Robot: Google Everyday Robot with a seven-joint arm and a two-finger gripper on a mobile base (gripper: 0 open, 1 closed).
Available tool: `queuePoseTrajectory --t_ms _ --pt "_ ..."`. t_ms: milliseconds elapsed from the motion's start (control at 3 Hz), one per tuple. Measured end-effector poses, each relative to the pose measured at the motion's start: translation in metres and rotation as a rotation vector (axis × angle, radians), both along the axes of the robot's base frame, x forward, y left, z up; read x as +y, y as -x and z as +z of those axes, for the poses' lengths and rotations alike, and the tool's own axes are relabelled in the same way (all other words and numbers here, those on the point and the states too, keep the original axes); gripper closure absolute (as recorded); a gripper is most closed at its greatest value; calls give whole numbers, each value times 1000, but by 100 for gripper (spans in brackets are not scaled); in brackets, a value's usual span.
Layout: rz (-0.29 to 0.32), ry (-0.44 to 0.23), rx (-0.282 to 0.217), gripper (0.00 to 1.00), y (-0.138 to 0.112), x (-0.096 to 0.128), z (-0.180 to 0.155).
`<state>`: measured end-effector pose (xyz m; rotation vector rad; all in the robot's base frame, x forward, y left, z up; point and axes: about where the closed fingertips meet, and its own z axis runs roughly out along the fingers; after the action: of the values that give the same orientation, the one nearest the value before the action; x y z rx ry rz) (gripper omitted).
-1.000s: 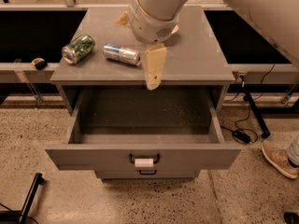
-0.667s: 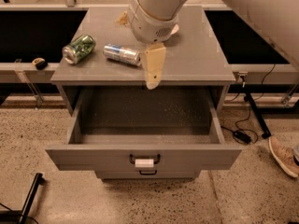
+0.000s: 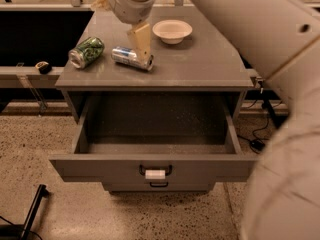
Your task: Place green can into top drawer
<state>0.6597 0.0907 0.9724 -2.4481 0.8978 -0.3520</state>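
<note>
Next, I move my gripper to the middle of the green can's body (image 3: 87, 51) and close it there, because the green can belongs in the top drawer.
The green can (image 3: 86, 52) lies on its side at the left of the grey cabinet top (image 3: 200, 69). The top drawer (image 3: 155, 168) is pulled open below, and its grey inside holds nothing; its front has a dark handle with a white tag. My gripper (image 3: 142, 48) hangs down from the arm over the cabinet top, right of the green can and apart from it. It sits just above a silver-and-blue can (image 3: 131, 58) that lies on its side.
A white bowl (image 3: 172, 31) stands at the back of the cabinet top. My big white arm (image 3: 280, 84) fills the right side of the view. A lower drawer handle (image 3: 159, 185) shows under the open drawer. Cables (image 3: 260, 134) lie on the speckled floor at right.
My gripper has moved left and toward the back of the cabinet top, from its front edge to above the silver-and-blue can. The bowl is uncovered. The cans and drawer have not moved.
</note>
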Motion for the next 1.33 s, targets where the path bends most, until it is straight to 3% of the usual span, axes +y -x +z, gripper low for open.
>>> queuePoseTrajectory --t_ms 333,667,1000,1333 --pt "79 65 -114 0 -49 35 -2" --pt "80 88 -167 0 -91 46 -20" --pt "100 44 -163 0 -110 66 -31" --pt "130 9 -135 19 -117 93 -40"
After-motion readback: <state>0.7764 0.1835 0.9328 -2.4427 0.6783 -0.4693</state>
